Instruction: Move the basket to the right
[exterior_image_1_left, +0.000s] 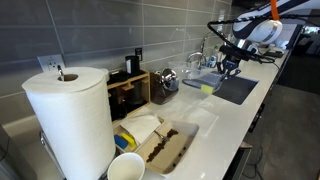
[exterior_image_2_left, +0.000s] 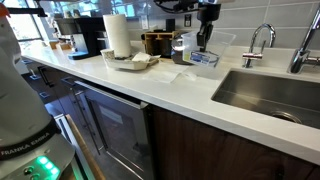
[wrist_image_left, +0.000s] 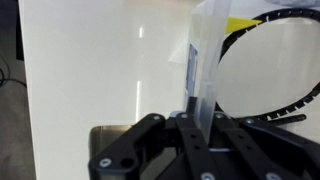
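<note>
I need to release the basket from my gripper on the white counter (exterior_image_1_left: 194, 91), in the spot between the sink and the light wooden box. The basket is now just beside the sink.
The basket (exterior_image_2_left: 207, 58) is a pale translucent plastic tub above the white counter, just beside the sink. It also shows in an exterior view (exterior_image_1_left: 200, 82), with a yellow-green bit (exterior_image_1_left: 207, 88) at its near corner. My gripper (exterior_image_2_left: 205, 40) holds it up from above. In the wrist view my fingers (wrist_image_left: 197, 97) are closed on either side of the tub's thin upright wall (wrist_image_left: 205, 55). A yellow bit (wrist_image_left: 240, 22) shows through inside. The basket's base hangs above the counter.
The sink (exterior_image_2_left: 270, 95) with its faucet (exterior_image_2_left: 258, 40) lies beside the basket. A wooden box (exterior_image_2_left: 157, 42), a paper towel roll (exterior_image_2_left: 118, 35), a shallow tray with brown contents (exterior_image_1_left: 165, 148) and a white cup (exterior_image_1_left: 126, 167) stand along the counter.
</note>
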